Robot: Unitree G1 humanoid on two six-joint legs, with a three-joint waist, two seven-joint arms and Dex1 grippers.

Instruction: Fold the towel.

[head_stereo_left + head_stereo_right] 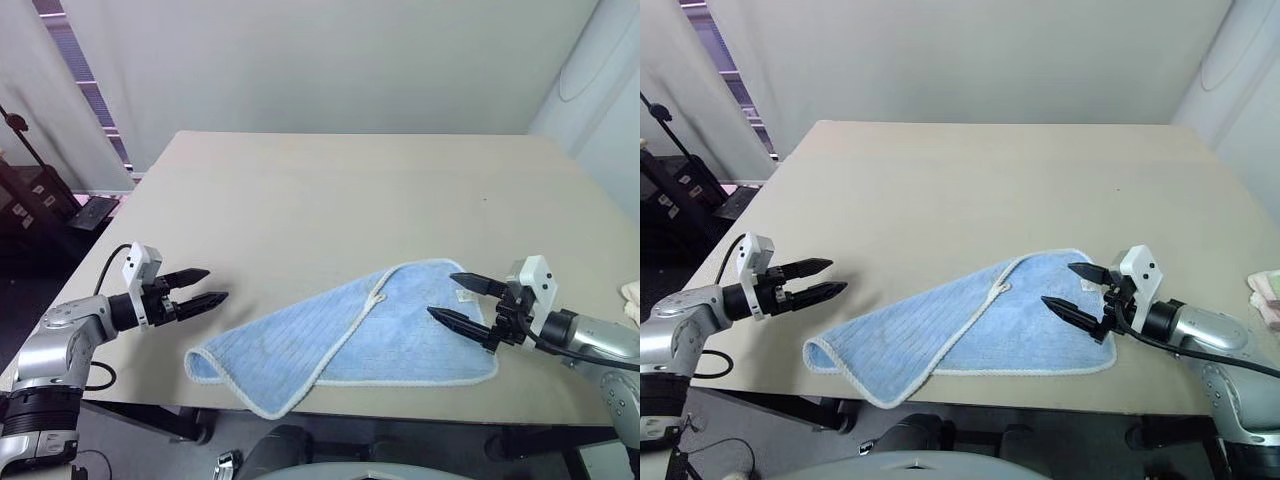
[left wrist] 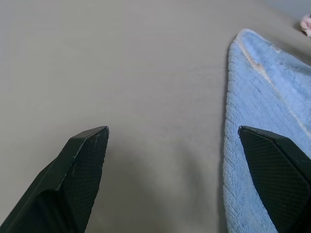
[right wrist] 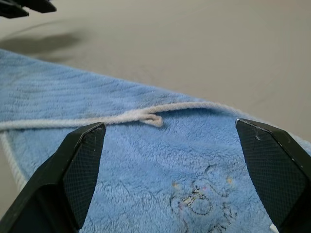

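The far corner (image 1: 454, 264) of the light blue towel, the one next to the small white tag, will be gripped by my right gripper.
The light blue towel (image 1: 340, 340) with white edging lies loosely folded near the front edge of the beige table (image 1: 330, 190), one layer lapped over the other along a diagonal seam. A small white tag (image 1: 465, 296) sits near its right corner. My left gripper (image 1: 208, 286) hovers open just left of the towel, over bare table, holding nothing. My right gripper (image 1: 452, 298) is open above the towel's right end, fingers pointing left, with nothing between them. In the right wrist view the towel (image 3: 160, 160) and its white hem loop (image 3: 148, 118) lie below the open fingers.
A cream-white and pink cloth (image 1: 632, 297) lies at the table's far right edge. Dark equipment (image 1: 40, 205) stands off the table to the left. A black cable (image 1: 105, 270) trails from my left wrist.
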